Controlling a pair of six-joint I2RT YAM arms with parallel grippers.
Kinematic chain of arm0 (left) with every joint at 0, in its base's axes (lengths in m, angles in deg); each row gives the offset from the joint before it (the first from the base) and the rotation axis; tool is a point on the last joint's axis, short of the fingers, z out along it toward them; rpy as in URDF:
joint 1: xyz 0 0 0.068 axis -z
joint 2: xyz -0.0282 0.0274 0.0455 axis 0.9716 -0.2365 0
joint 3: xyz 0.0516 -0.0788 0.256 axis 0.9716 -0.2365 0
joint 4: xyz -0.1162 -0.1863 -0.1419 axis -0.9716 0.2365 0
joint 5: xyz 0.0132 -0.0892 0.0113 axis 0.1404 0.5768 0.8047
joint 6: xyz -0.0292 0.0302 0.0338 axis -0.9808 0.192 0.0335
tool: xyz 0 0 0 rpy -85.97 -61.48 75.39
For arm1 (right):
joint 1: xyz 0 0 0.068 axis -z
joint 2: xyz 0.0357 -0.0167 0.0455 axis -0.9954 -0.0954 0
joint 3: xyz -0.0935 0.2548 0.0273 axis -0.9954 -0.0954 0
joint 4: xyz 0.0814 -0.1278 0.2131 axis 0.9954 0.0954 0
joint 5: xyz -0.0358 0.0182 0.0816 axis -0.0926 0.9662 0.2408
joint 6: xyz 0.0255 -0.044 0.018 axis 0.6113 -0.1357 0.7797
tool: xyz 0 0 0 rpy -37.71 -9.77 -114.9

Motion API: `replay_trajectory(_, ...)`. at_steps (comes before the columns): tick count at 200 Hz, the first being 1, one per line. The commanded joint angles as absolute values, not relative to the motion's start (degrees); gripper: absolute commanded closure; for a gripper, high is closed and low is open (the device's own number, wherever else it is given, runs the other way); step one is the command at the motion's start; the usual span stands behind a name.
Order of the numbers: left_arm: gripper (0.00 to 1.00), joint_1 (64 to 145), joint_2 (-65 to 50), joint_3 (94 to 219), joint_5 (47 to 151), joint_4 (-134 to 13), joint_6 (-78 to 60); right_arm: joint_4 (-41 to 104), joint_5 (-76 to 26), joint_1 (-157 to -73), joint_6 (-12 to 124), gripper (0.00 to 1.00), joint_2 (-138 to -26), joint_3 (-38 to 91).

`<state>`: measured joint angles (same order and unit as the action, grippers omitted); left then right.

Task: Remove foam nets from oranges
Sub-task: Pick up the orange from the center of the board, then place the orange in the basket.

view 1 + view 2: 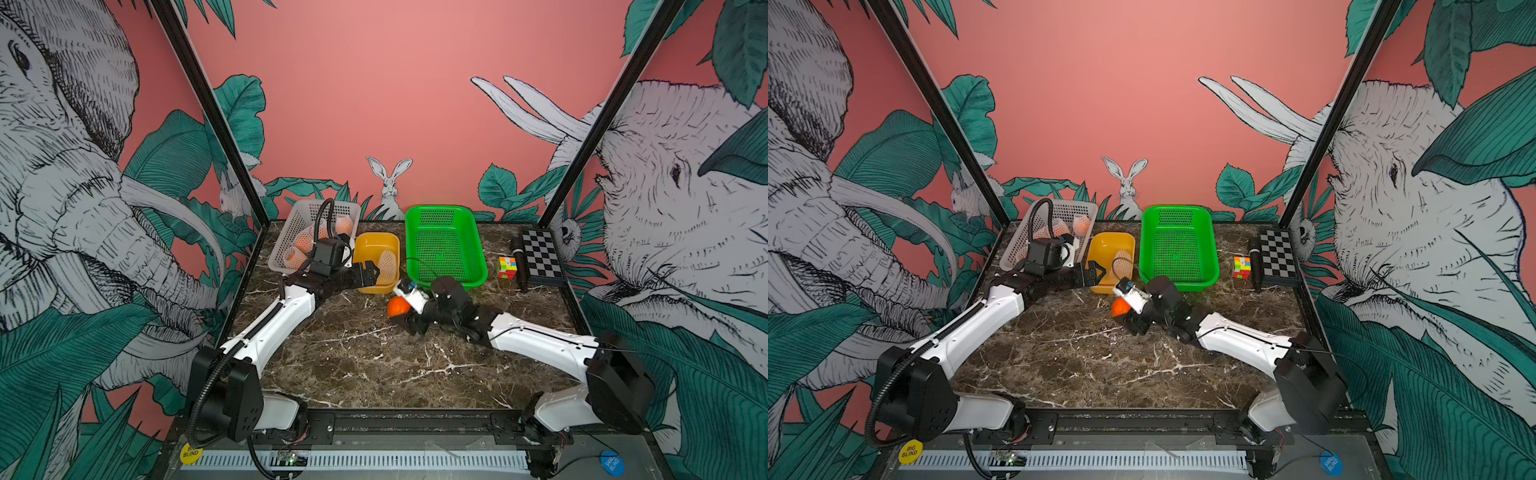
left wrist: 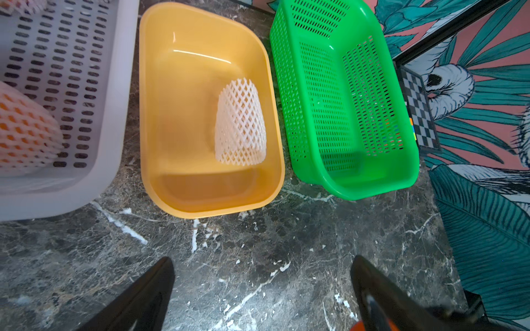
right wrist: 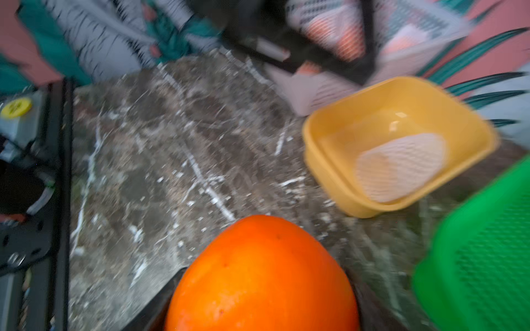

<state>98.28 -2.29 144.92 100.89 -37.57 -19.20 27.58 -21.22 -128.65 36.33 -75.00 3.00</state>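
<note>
My right gripper will release the bare orange in the green basket's far corner [image 1: 419, 232], on the side of the yellow tub.
A bare orange [image 1: 398, 306] [image 1: 1120, 307] sits between the fingers of my right gripper [image 1: 401, 313] [image 3: 263, 272], which is shut on it low over the marble, in front of the yellow tub [image 1: 365, 245]. In the right wrist view the orange [image 3: 263, 275] fills the gap between the jaws. One empty white foam net [image 1: 387, 266] [image 2: 241, 123] lies in the tub. Several netted oranges [image 1: 307, 245] [image 1: 1081, 224] rest in the white basket [image 1: 286, 232], partly hidden by my left wrist. My left gripper [image 1: 370, 274] [image 2: 261, 259] is open and holds nothing, at the tub's near left corner.
An empty green basket [image 1: 478, 249] stands to the right of the tub. A puzzle cube [image 1: 507, 267], a black stick [image 1: 519, 262] and a checkerboard [image 1: 540, 253] lie at the far right. Open marble table [image 1: 374, 361] spreads in front of both arms.
</note>
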Motion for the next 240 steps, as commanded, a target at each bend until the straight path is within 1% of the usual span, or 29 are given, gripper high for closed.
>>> replay_trajectory(1,0.04,97.91,-1.37,147.3,99.97,-38.34,-19.76,32.19,-22.37,-121.41,40.76,0.38,-75.39,7.73)
replay_trajectory(25,0.05,97.99,-3.26,148.64,100.44,-39.52,-19.97,35.7,-22.35,-114.52,42.53,0.38,-82.35,16.97)
replay_trajectory(43,0.05,97.94,-4.4,149.48,99.57,-39.9,-20.03,39.25,-21.91,-110.9,44.6,0.38,-91.44,27.03)
replay_trajectory(74,0.05,97.85,-5.59,150.56,97.21,-40.73,-19.51,44.32,-22.27,-107.56,46.92,0.36,-104.79,42.69)
replay_trajectory(100,0.05,97.67,-7.52,152.02,98.09,-41.2,-19.2,46.4,-22.13,-106.0,48.85,0.36,-113.56,53.22)
replay_trajectory(133,0.05,97.57,-9.91,153.31,99.86,-40.97,-18.63,43.98,-21.85,-104.89,50.76,0.36,-121.45,59.99)
replay_trajectory(186,0.05,97.5,-11.27,153.18,101.41,-42.46,-18.3,38.38,-20.34,-102.6,58.89,0.34,-131.16,67.98)
replay_trajectory(240,0.04,97.5,-11.62,153.12,102.28,-42.4,-18.02,38.34,-20.59,-102.31,61.42,0.26,-139.23,77.52)
